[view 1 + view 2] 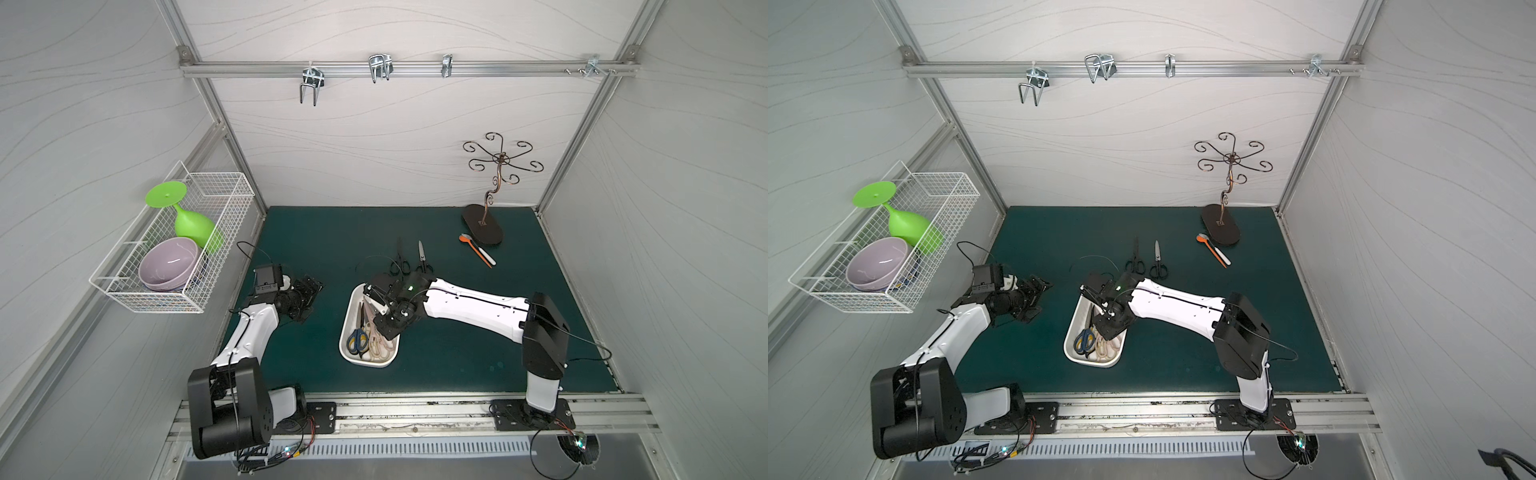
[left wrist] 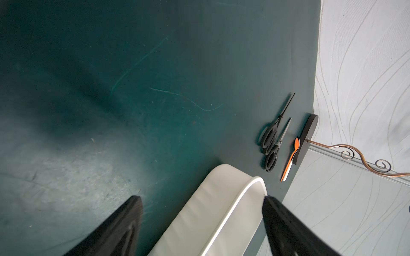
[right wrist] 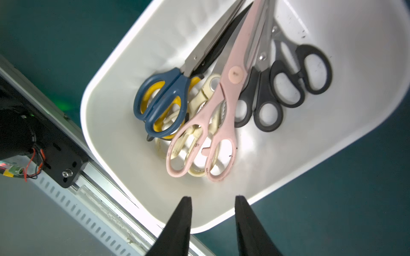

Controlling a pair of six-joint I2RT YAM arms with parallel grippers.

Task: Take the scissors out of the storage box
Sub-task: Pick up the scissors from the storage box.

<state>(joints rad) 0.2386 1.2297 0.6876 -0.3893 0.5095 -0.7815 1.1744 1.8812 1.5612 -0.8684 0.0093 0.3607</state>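
My right gripper needs to close on the pink scissors' handle loop nearest the blue-handled scissors, at the loop's outer side [image 1: 368,350] [image 3: 170,151].
The storage box [image 1: 345,332] [image 1: 1070,332] [image 2: 210,199] [image 3: 332,137] is a shallow white tub in the middle of the green mat. Inside it lie blue-handled scissors [image 3: 164,99] over a yellow pair, a long pink pair [image 3: 224,110] over a cream pair [image 3: 199,99], and two black-handled pairs [image 3: 264,97] [image 3: 310,68]. Two more black-handled scissors [image 1: 400,259] [image 1: 423,261] [image 1: 1135,258] [image 2: 271,135] lie on the mat behind the box. My right gripper [image 3: 213,197] [image 1: 388,328] hangs over the box, open a little, nothing between its fingers. Left of the box, my left gripper [image 2: 202,197] [image 1: 308,297] stands wide open and apart from it.
A white wire basket [image 1: 216,208] on the left wall holds a green goblet [image 1: 187,220] and a purple bowl [image 1: 168,262]. At the back right stands a curly metal stand [image 1: 482,226], with an orange spoon and a white spoon [image 1: 480,251] lying beside it.
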